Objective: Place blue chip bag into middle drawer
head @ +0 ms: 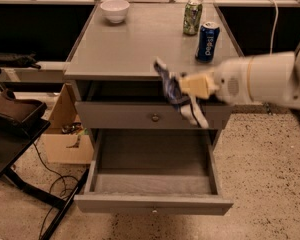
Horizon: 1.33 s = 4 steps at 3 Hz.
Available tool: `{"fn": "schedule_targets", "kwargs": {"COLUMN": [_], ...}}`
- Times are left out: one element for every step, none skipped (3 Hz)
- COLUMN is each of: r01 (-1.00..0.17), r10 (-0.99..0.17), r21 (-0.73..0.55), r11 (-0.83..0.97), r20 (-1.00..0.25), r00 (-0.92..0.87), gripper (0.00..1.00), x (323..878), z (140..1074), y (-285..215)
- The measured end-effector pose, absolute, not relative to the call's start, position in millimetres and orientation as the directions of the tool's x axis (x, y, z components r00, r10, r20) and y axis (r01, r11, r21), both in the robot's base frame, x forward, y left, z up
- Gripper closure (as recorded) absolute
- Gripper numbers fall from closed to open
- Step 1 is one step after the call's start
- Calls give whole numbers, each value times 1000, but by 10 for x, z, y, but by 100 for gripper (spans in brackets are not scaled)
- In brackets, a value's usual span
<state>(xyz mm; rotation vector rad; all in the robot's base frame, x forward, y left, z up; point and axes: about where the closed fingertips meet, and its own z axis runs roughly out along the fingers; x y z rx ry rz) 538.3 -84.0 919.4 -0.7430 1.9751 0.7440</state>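
My gripper is going to release the blue chip bag, now held above the drawer's back part, near the centre of the bare grey tray (162,175) in the open middle drawer.
My gripper (186,88) reaches in from the right on a thick white arm, in front of the cabinet's front edge. It is shut on the blue chip bag (170,88), a crinkled dark-blue and white bag that hangs tilted in front of the upper drawer front. The middle drawer (152,184) is pulled wide open below; its grey tray is bare. The bag is held above the drawer's back part, well clear of the tray.
On the grey cabinet top (130,44) stand a white bowl (114,10), a green can (192,17) and a blue Pepsi can (207,41). The shut upper drawer (120,115) has a brass knob. A cardboard box (65,134) and cables lie on the floor at the left.
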Motion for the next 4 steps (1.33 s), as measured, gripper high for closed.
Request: {"fn": "schedule_targets", "kwargs": {"r01": [-668, -623, -612, -620], "r10": [-203, -176, -164, -179], "r21": [326, 367, 380, 388], "r11": [669, 691, 694, 682], "r20": [-784, -750, -744, -733], "r00": [-586, -637, -648, -656], "gripper": [100, 100, 100, 100], "x": [5230, 5303, 5330, 5405], "z": [7995, 7229, 7080, 6952], "y": [-1085, -1216, -1234, -1145]}}
